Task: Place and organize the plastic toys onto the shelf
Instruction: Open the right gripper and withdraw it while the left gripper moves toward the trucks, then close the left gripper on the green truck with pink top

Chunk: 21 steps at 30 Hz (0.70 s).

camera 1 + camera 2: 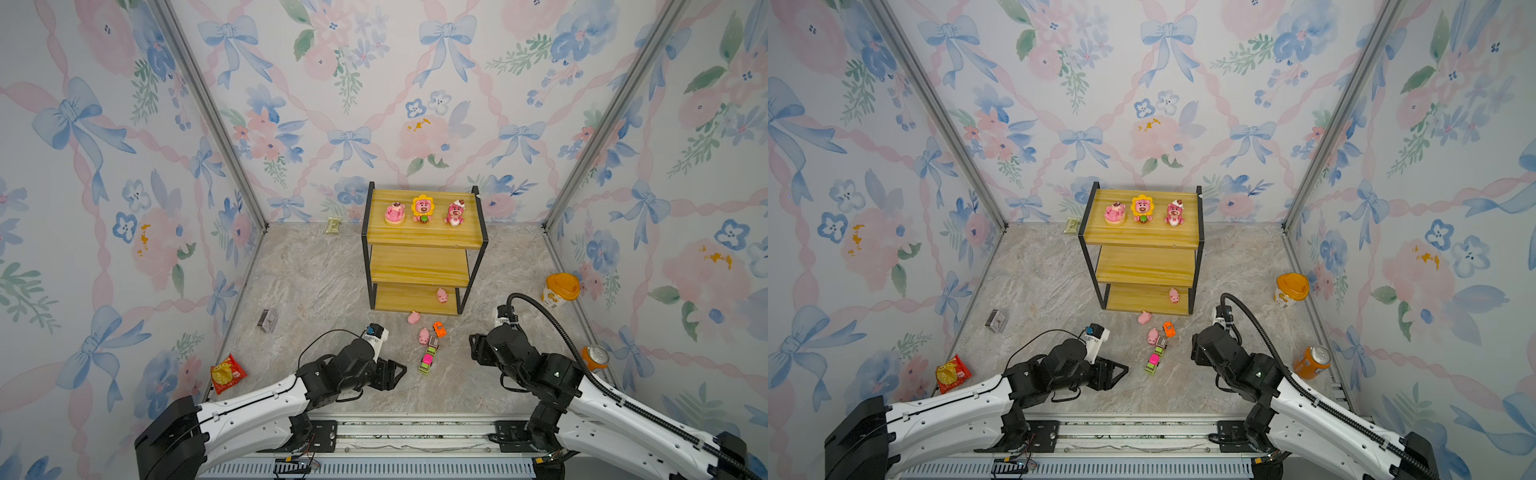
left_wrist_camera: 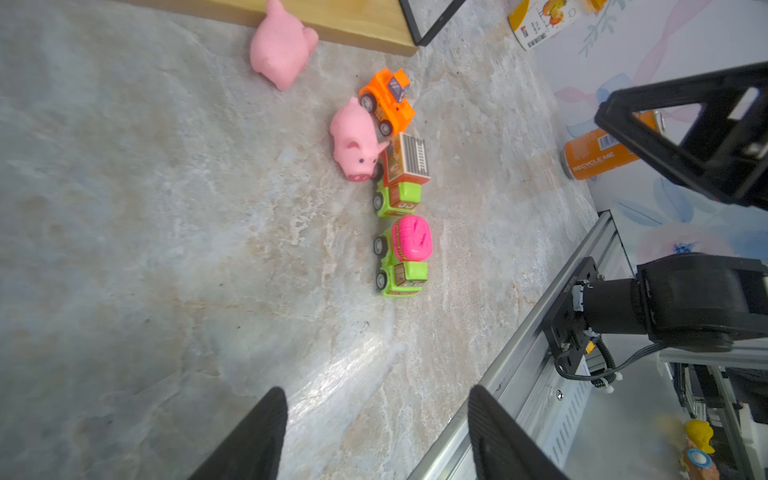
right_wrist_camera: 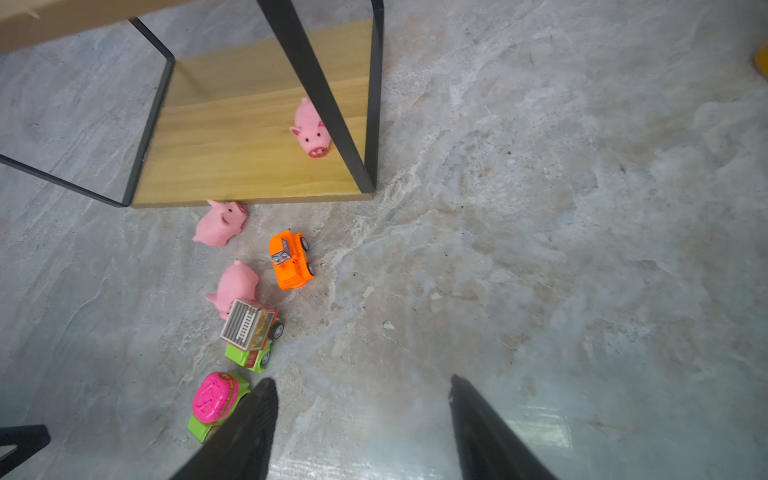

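Note:
The robot's left gripper will next take hold of the green cab (image 1: 424, 368) (image 2: 405, 277) of the pink-green car, at its end toward the metal rail.
The shelf (image 1: 415, 266) stands at the back middle. Three toy figures, the middle one with yellow petals (image 1: 422, 208), sit in a row on its top board, and one pink pig (image 1: 441, 295) is on the bottom board. On the floor in front lie a pig (image 1: 414, 318) against the shelf's edge and another pig (image 1: 424, 336). Beside them are an orange car (image 1: 439, 329), a red-green car (image 1: 432, 345) and a pink-green car (image 1: 427, 364). My left gripper (image 2: 378, 392) is open and empty, left of the pink-green car. My right gripper (image 3: 361, 382) is open and empty, right of the cars.
A yellow-lidded cup (image 1: 560, 289) and an orange can (image 1: 595, 358) stand by the right wall. A red snack packet (image 1: 226, 372) and a small grey box (image 1: 267, 321) lie at the left. A small packet (image 1: 333, 225) rests at the back wall. A metal rail (image 1: 415, 432) runs along the front.

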Available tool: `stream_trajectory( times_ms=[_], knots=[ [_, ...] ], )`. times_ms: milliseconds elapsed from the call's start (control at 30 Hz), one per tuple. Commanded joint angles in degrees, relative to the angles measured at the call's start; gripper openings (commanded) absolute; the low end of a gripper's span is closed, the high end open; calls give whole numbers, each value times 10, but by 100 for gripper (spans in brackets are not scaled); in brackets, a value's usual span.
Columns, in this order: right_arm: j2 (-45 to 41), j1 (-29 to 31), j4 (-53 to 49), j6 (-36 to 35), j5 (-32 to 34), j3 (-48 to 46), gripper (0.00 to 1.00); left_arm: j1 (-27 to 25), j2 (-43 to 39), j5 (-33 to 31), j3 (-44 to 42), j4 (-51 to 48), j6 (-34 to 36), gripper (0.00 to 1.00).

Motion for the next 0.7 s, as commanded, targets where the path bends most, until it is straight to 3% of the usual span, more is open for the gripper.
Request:
stream_trajectory(
  times_ms=[0, 133, 300, 467, 667],
  knots=[
    [2, -13, 11, 6, -31, -22, 68, -39, 59, -61, 25, 95, 29, 71],
    [1, -40, 12, 1, -62, -21, 69, -87, 166, -104, 87, 100, 83, 70],
    [6, -63, 3, -29, -78, -9, 69, -121, 248, -130, 128, 127, 100, 68],
    [23, -65, 4, -36, -75, -2, 69, -125, 257, -142, 105, 144, 94, 68],
    [-9, -54, 30, 15, -56, -39, 69, -112, 194, -188, 41, 147, 70, 71]
  ],
)
